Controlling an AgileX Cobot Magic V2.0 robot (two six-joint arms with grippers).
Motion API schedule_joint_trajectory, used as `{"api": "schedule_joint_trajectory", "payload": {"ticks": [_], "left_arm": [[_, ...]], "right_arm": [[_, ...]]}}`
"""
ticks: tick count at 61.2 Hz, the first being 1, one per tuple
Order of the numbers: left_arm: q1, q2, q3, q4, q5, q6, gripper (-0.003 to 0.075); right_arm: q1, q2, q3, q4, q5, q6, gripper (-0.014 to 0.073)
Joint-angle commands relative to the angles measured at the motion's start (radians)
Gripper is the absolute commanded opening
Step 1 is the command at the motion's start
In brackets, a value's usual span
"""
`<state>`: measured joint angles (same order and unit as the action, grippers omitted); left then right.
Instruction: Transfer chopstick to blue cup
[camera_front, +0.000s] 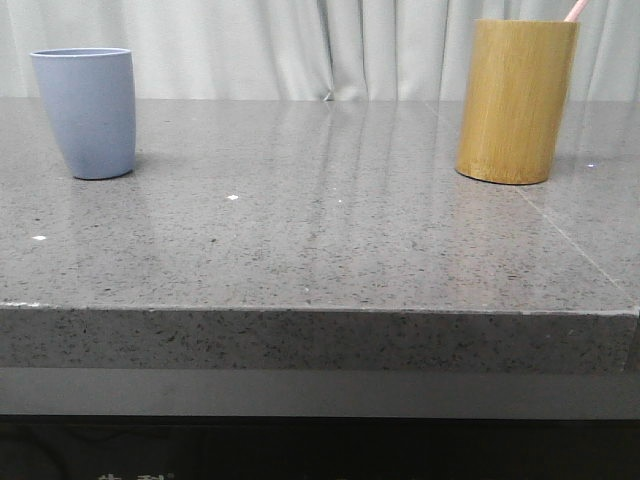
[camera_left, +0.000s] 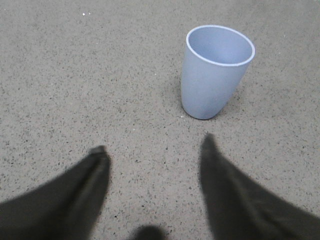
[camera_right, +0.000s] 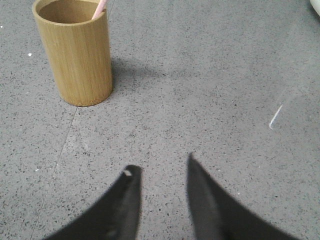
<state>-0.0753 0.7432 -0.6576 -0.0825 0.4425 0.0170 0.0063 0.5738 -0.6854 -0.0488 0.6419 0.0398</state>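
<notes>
My left gripper goes to the blue cup next. It should close on the cup's rim (camera_front: 40, 53) (camera_left: 188, 44), on the side farthest from the bamboo holder.
The blue cup (camera_front: 88, 110) stands upright and empty at the far left of the grey table; it also shows in the left wrist view (camera_left: 215, 72). A pale pink chopstick tip (camera_front: 575, 10) sticks out of the tall bamboo holder (camera_front: 515, 100) at the far right; the right wrist view shows the holder (camera_right: 77, 52) and the tip (camera_right: 99, 9). My left gripper (camera_left: 155, 145) is open and empty, over bare table short of the cup. My right gripper (camera_right: 162, 167) is open and empty, over bare table away from the holder. Neither gripper shows in the front view.
The grey speckled table (camera_front: 320, 240) has its front edge close to the camera. A seam line (camera_front: 570, 240) runs through the top near the holder. A pale curtain hangs behind. A small white scratch mark (camera_right: 275, 116) lies on the table.
</notes>
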Motion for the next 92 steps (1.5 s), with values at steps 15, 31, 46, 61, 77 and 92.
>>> {"api": "schedule_joint_trajectory", "payload": {"ticks": [15, 31, 46, 61, 77, 92], "left_arm": [[-0.005, 0.157, -0.292, -0.003, 0.083, 0.002, 0.0565], [-0.005, 0.412, -0.567, -0.003, 0.256, 0.002, 0.0565], [-0.007, 0.634, -0.777, -0.003, 0.381, 0.002, 0.0564], [-0.051, 0.809, -0.933, 0.001, 0.465, 0.002, 0.0564], [-0.064, 0.955, -1.058, 0.015, 0.531, 0.002, 0.0563], [-0.064, 1.053, -1.158, 0.030, 0.600, 0.002, 0.0417]], "right_arm": [[-0.004, 0.010, -0.034, -0.007, -0.062, -0.011, 0.0458], [-0.004, 0.010, -0.034, -0.006, -0.069, -0.011, 0.0458], [-0.004, 0.010, -0.034, -0.006, -0.070, -0.011, 0.0458], [-0.004, 0.010, -0.034, -0.006, -0.069, -0.011, 0.0458], [-0.004, 0.010, -0.034, -0.006, -0.069, -0.011, 0.0458], [-0.004, 0.010, -0.034, -0.006, -0.069, -0.011, 0.0458]]}}
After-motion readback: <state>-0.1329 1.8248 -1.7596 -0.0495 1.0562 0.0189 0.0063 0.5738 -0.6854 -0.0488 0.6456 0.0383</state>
